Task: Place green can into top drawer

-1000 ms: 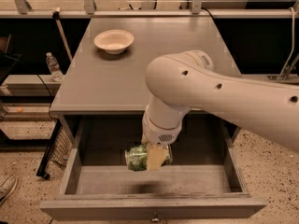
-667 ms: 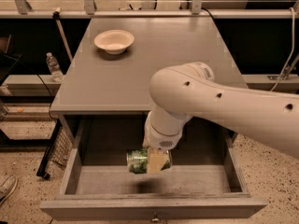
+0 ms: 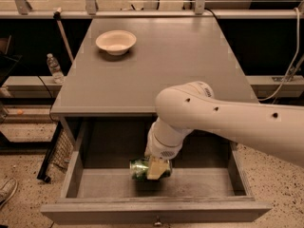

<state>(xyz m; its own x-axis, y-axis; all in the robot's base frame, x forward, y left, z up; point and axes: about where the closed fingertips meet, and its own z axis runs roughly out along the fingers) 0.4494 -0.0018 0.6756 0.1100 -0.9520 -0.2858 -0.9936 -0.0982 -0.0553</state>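
Next, I open my gripper to leave the green can on the drawer's bottom point(image 3: 144, 168), in between the front panel and the edge of the grey table.
The top drawer point(image 3: 156, 212) stands pulled open below the grey table, its flat front panel nearest the camera. My gripper point(image 3: 153, 168) reaches down into the drawer on the white arm and is shut on the green can point(image 3: 140, 168). The can lies on its side in the fingers, low over the drawer floor, left of centre. I cannot tell whether the can touches the floor.
A cream bowl point(image 3: 116, 42) sits on the grey table top point(image 3: 156, 65) at the back left. A water bottle point(image 3: 55, 69) stands on a low ledge left of the table. A rail with metal posts runs along the back.
The arm has moved slightly right and lower into the drawer, carrying the green can with it. The can is still held.
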